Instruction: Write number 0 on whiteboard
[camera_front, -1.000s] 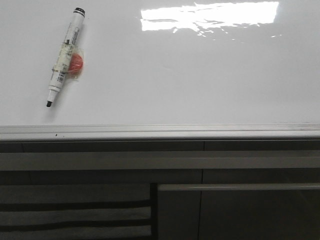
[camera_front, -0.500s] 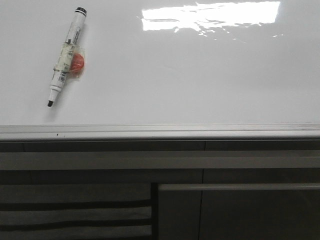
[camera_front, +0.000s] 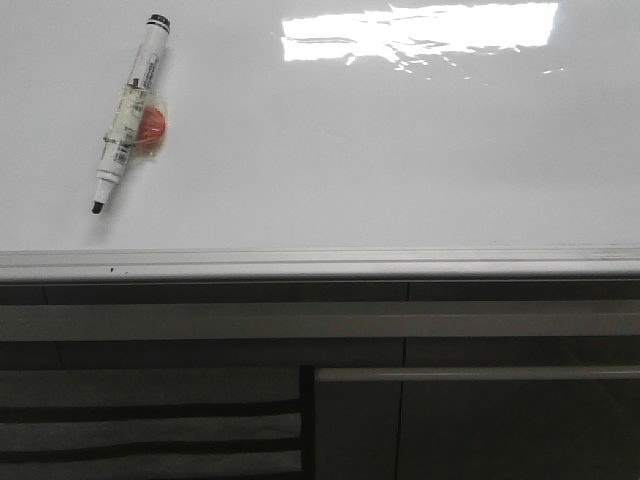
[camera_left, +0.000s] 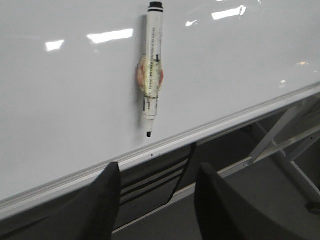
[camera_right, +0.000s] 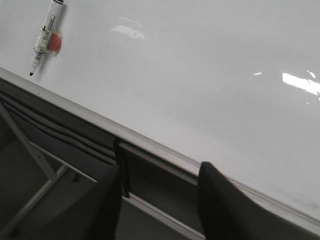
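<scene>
The fingers of my left gripper need to close on the marker pen's body (camera_front: 117, 150) (camera_left: 150, 103), between its orange-red taped piece and its black tip.
The whiteboard (camera_front: 400, 150) lies flat, glossy white, with light glare at its far side. No number 0 is in view on it. A white marker pen (camera_front: 130, 115) with an orange-red piece taped to its middle lies on the board at the far left, its uncapped black tip towards the near frame edge. The pen also shows in the left wrist view (camera_left: 152, 65) and the right wrist view (camera_right: 45, 35). My left gripper (camera_left: 159, 167) is open and empty, short of the board's near edge below the pen. My right gripper (camera_right: 159, 169) is open and empty at that edge, farther right.
A silver-grey aluminium frame (camera_front: 320, 262) runs along the board's near edge. Below it are dark grey slatted panels (camera_front: 150, 425) and a grey bar (camera_front: 480, 374). Light metal stand legs (camera_left: 280, 145) show under the board.
</scene>
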